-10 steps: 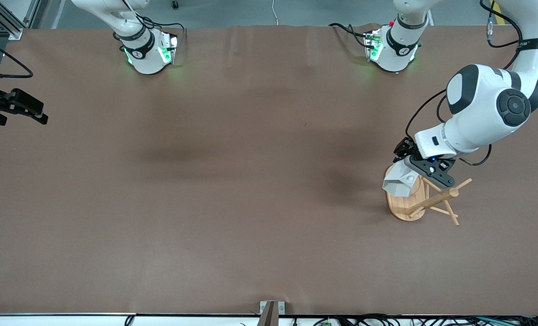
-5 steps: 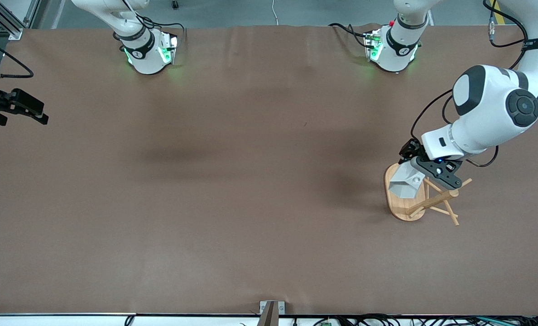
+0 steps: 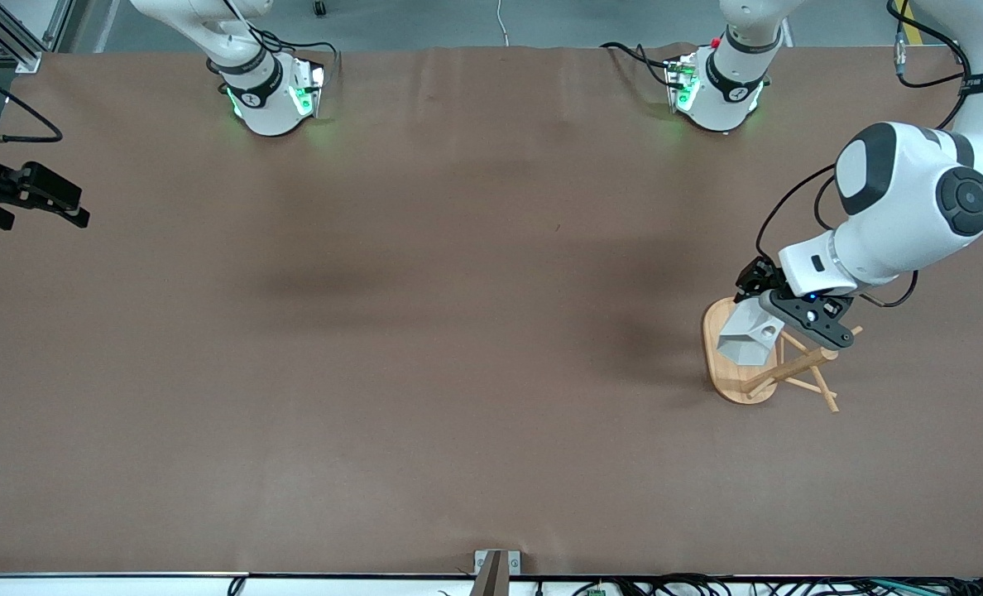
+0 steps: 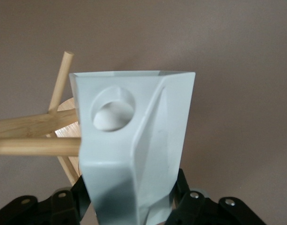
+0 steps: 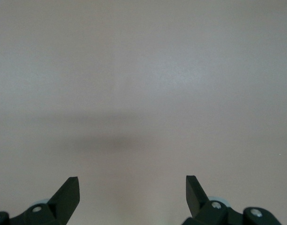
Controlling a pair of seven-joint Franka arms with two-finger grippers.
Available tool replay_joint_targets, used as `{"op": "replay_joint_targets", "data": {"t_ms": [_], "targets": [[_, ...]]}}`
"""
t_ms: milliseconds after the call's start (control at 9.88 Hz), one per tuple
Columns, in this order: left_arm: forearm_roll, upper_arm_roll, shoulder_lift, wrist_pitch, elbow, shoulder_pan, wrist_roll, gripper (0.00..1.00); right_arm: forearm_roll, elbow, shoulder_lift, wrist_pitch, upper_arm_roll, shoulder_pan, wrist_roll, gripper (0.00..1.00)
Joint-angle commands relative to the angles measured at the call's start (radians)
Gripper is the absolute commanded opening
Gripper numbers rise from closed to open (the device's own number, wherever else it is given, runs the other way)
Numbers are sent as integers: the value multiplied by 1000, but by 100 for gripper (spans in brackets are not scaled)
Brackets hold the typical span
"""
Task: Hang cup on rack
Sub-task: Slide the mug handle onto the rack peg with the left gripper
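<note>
The robot's left gripper should release the white faceted cup on the peg of the bamboo rack above the oval base (image 3: 774, 358). The cup is now held over that base.
The white faceted cup (image 3: 746, 338) is held over the oval base (image 3: 719, 377) of the bamboo rack (image 3: 798, 368), and my left gripper (image 3: 777, 314) is shut on its narrow end. In the left wrist view the cup (image 4: 134, 140) fills the middle, gripped between black fingers (image 4: 183, 187). Its round hole (image 4: 113, 110) faces the camera. One peg (image 4: 35, 146) runs up to the cup's wall close to the hole; I cannot tell whether they touch. My right gripper (image 3: 65, 211) waits open at the right arm's end of the table, and the right wrist view shows this right gripper (image 5: 132, 187) with nothing between its fingers.
The brown table cover (image 3: 458, 331) spreads out around the rack. Both arm bases (image 3: 272, 95) stand along the edge farthest from the front camera. A small metal bracket (image 3: 496, 563) sits at the nearest edge.
My left gripper has carried the cup a little toward the rack's post and the left arm's end of the table. The right arm has not moved.
</note>
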Motion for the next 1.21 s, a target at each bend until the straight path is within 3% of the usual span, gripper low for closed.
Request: {"op": "replay_joint_targets", "data": {"t_ms": [0,506,607,708,810,911,1113], "targets": [[23,-6,62,2,26,15,12,7,0,-26,-24,11,-2,6,9,100],[25,-6,120,2,66,30,12,9,0,-26,-24,11,-2,6,9,100],[25,-6,128,2,72,30,12,16,0,-26,-24,11,-2,6,7,100],[25,-6,134,2,84,30,10,31,0,-26,-24,11,-2,6,7,100],[23,-4,137,2,86,32,9,77,0,-26,-24,11,-2,6,7,100],[23,-4,137,2,86,41,10,100,0,-26,-24,11,-2,6,7,100],[23,-4,122,0,95,44,-5,100,0,-26,-23,11,-2,6,7,100]]}}
